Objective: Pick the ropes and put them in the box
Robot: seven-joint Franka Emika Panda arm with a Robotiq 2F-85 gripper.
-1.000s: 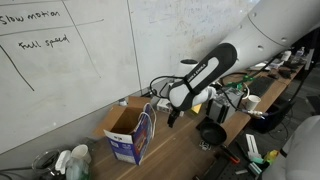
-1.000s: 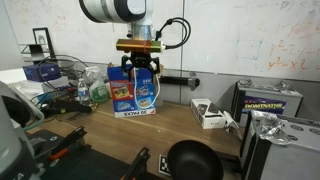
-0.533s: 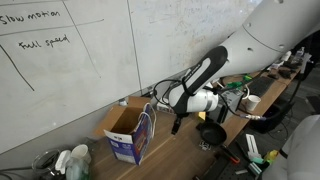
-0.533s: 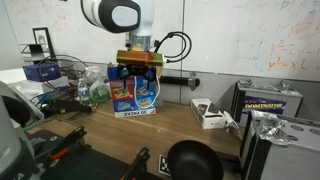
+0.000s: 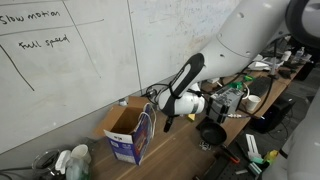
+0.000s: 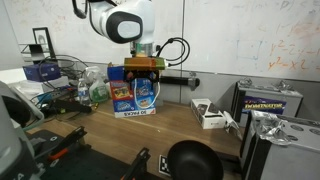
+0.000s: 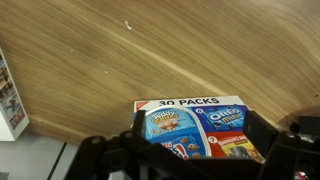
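Note:
The robot's gripper will next move to the white rope's curved part [image 5: 153, 119] [image 7: 205, 133] beside the box's printed side and close there.
The box [image 5: 127, 136] is a brown carton with open top flaps and blue printed sides, standing on the wooden bench by the whiteboard wall; it also shows in the other exterior view [image 6: 132, 97]. In the wrist view its "30 PACKS" side [image 7: 185, 103] fills the lower middle. My gripper [image 5: 167, 122] hangs just beside the box, level with its upper part, and stands in front of its printed face in an exterior view [image 6: 143, 78]. In the wrist view the gripper [image 7: 196, 120] has its jaws wide apart and nothing between them. The box's white rope handle shows in both exterior views.
A small white printed carton [image 6: 210, 115] lies on the bench, away from the box. A black round object [image 5: 210, 133] sits near the front edge [image 6: 190, 160]. Green bottles [image 5: 75, 160] stand beside the box. Cables and equipment crowd the far bench end [image 5: 240, 95].
The arm has swung closer to the box and the wall, and the gripper has shifted slightly toward the box. The box has not moved.

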